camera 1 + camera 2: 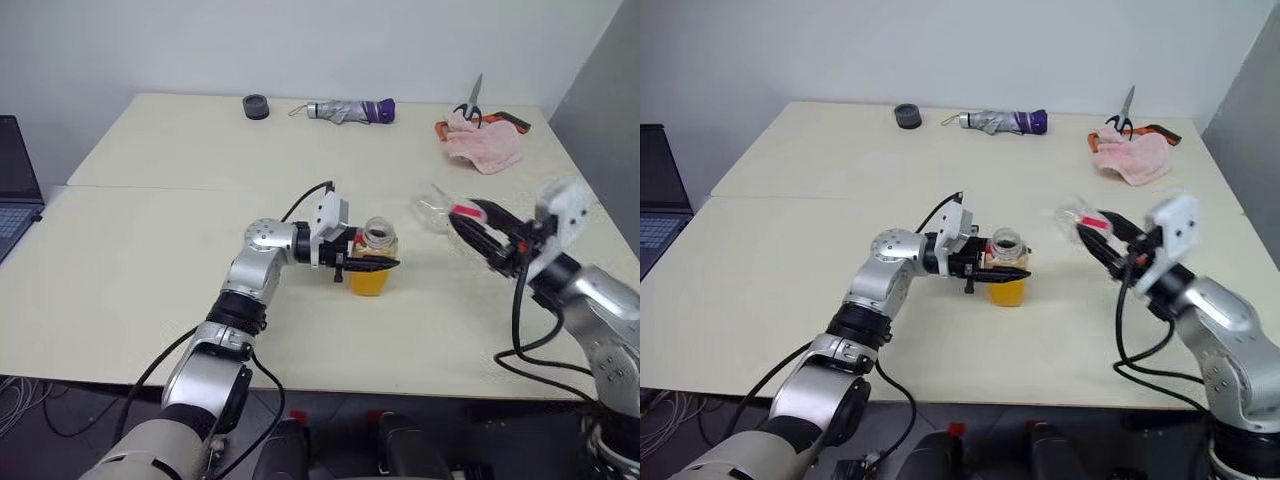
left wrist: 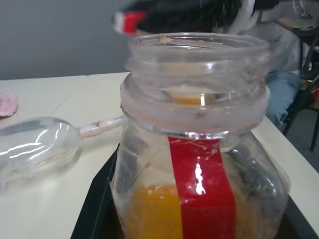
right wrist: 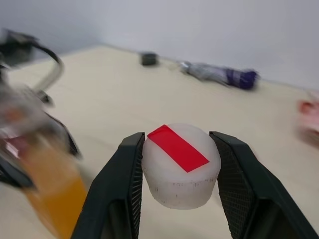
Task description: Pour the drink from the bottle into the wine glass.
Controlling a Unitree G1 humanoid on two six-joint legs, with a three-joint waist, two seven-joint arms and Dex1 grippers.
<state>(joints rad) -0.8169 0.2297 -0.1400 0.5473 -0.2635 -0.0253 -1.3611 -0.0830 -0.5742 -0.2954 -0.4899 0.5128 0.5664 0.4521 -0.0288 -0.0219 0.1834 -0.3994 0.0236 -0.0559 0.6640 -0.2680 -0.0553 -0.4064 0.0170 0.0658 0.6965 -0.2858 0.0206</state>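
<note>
The bottle is in my left gripper. I will set it down upright on the open table about midway (image 1: 228,230) between the laptop and wine glass.
The bottle (image 1: 372,255) stands upright on the table with its mouth uncovered, and my left gripper (image 1: 365,263) is shut around its body from the left. The orange drink (image 2: 154,211) fills its lower part, beside a red label strip (image 2: 202,189). Off to the right, my right gripper (image 3: 177,138) is shut on the bottle's cap (image 3: 179,164), white with a red strip, and holds it above the table. The wine glass (image 1: 432,208) lies on its side on the table between the bottle and the right gripper; its bowl (image 2: 35,149) is clear.
Along the far edge of the table lie a black round object (image 1: 256,106), a folded grey-and-purple umbrella (image 1: 350,110), scissors (image 1: 472,100) and a pink cloth (image 1: 485,145). A laptop (image 1: 15,200) sits at the left edge.
</note>
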